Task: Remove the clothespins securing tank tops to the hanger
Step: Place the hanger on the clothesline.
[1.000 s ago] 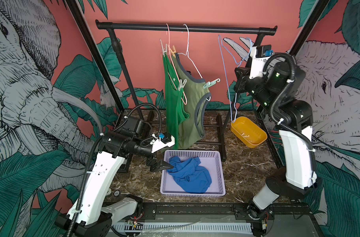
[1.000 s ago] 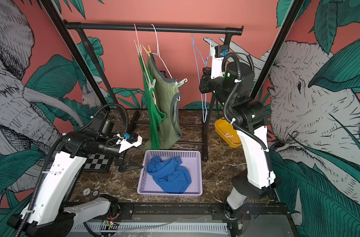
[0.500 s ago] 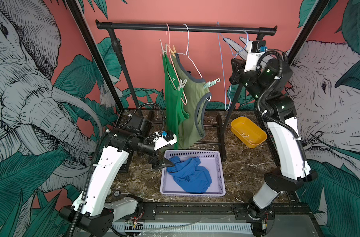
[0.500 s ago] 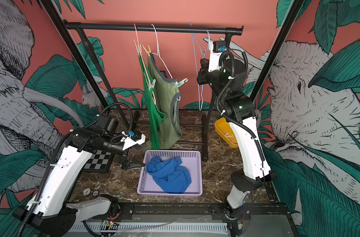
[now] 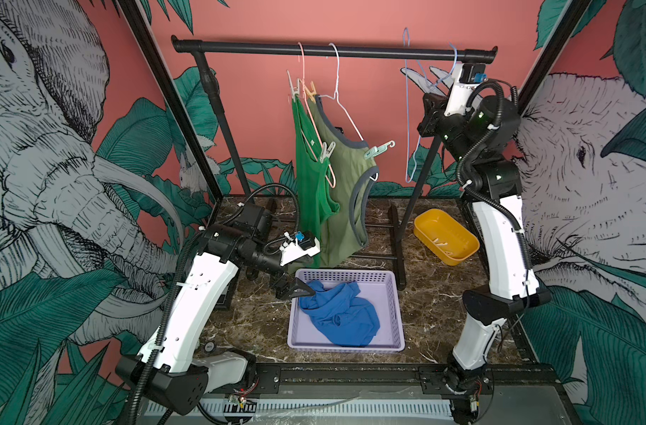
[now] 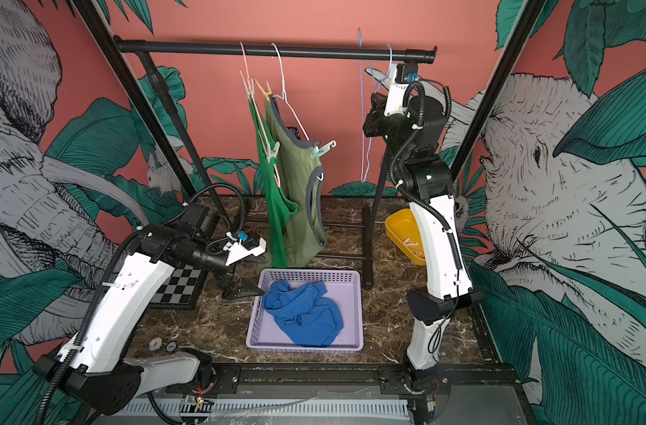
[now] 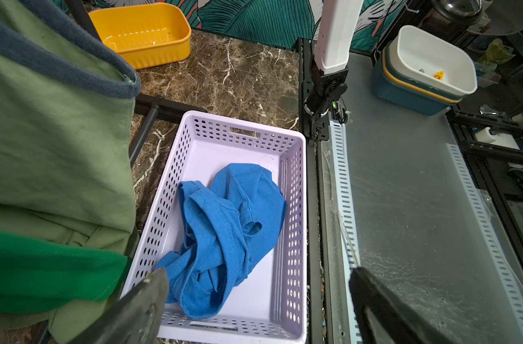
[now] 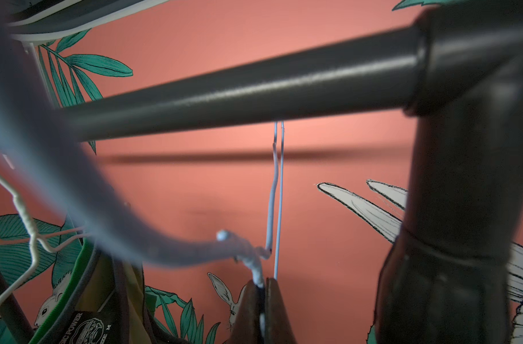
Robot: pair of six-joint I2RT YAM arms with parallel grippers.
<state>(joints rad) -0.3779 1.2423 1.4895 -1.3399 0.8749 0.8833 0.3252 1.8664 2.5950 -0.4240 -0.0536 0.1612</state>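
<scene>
Next, my right gripper lets go of the blue hanger, with its hook on the black rail (image 5: pixel 436 52) (image 8: pixel 184 94) near the post next to the yellow tub.
Two tank tops hang from wire hangers on the black rail (image 5: pixel 240 47): bright green (image 5: pixel 308 184) and olive (image 5: pixel 345 191). Clothespins pin them: white (image 5: pixel 295 86), tan-orange (image 5: pixel 311 90), pale (image 5: pixel 327 151) and mint (image 5: pixel 378 149). The blue tank top (image 5: pixel 338 312) lies crumpled in the lavender basket (image 5: pixel 395 301). My left gripper (image 7: pixel 257 275) hangs open and empty over the basket's left end. My right gripper (image 8: pixel 261 286) is shut on the twisted neck of a bare blue hanger (image 5: pixel 407 110), up by the rail's right end.
A yellow tub (image 5: pixel 444 235) with a few clothespins (image 5: pixel 441 243) in it sits on the marble floor at the right, beside the rack's right post (image 5: pixel 421 184). A checkerboard (image 6: pixel 181 289) lies under my left arm. The rack's base bars cross behind the basket.
My right gripper has lifted the blue hanger upward to the rail's right end. My left gripper has edged slightly right toward the basket and stayed open.
</scene>
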